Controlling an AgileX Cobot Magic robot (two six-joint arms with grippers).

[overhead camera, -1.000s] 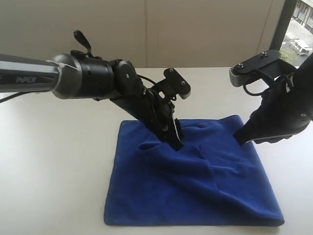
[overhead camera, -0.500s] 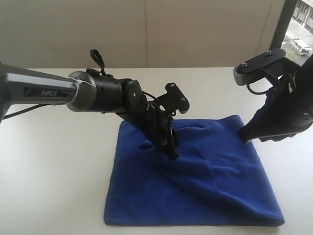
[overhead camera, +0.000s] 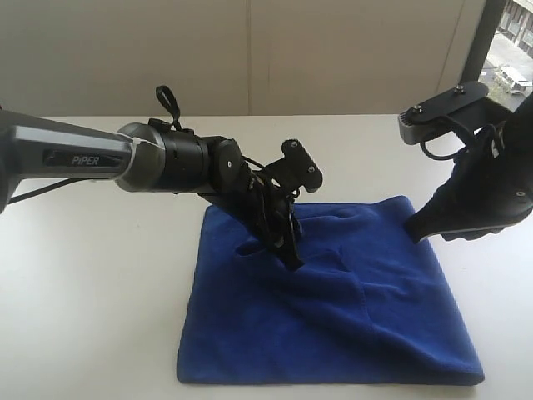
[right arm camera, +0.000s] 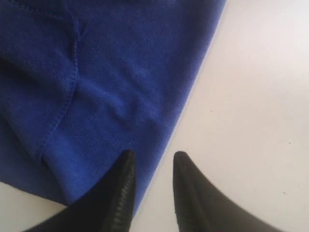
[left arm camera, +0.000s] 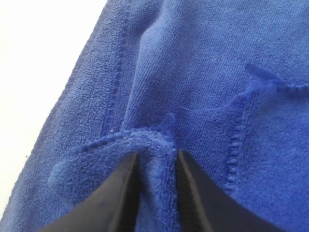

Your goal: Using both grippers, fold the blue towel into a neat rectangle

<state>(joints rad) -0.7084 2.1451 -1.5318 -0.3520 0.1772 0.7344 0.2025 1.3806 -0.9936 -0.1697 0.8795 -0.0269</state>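
Observation:
Next, my right gripper closes on the loose corner (overhead camera: 340, 251) (right arm camera: 75, 21) of the rumpled layer lying on top of the blue towel, which is the corner nearest to my right gripper.
The blue towel (overhead camera: 333, 317) lies on the white table, partly folded, with a rumpled layer across its far half. My left gripper (overhead camera: 291, 254) presses down into the towel's far-left part, its fingers open around a ridge of blue towel (left arm camera: 157, 159). My right gripper (overhead camera: 414, 232) hovers above the towel's right edge, a little off the cloth. In the right wrist view the right gripper (right arm camera: 153, 159) stands open over that towel edge (right arm camera: 120, 96), one finger above cloth, the other above bare table. No white tag shows.
White table (overhead camera: 100, 275) stretches on all sides of the towel. A pale wall stands behind the far edge, and a dark window frame (overhead camera: 479, 42) rises at the back right.
The left arm swung in and lowered its gripper slightly onto the towel, then held still for the last half second. The right gripper shifted a little to the right.

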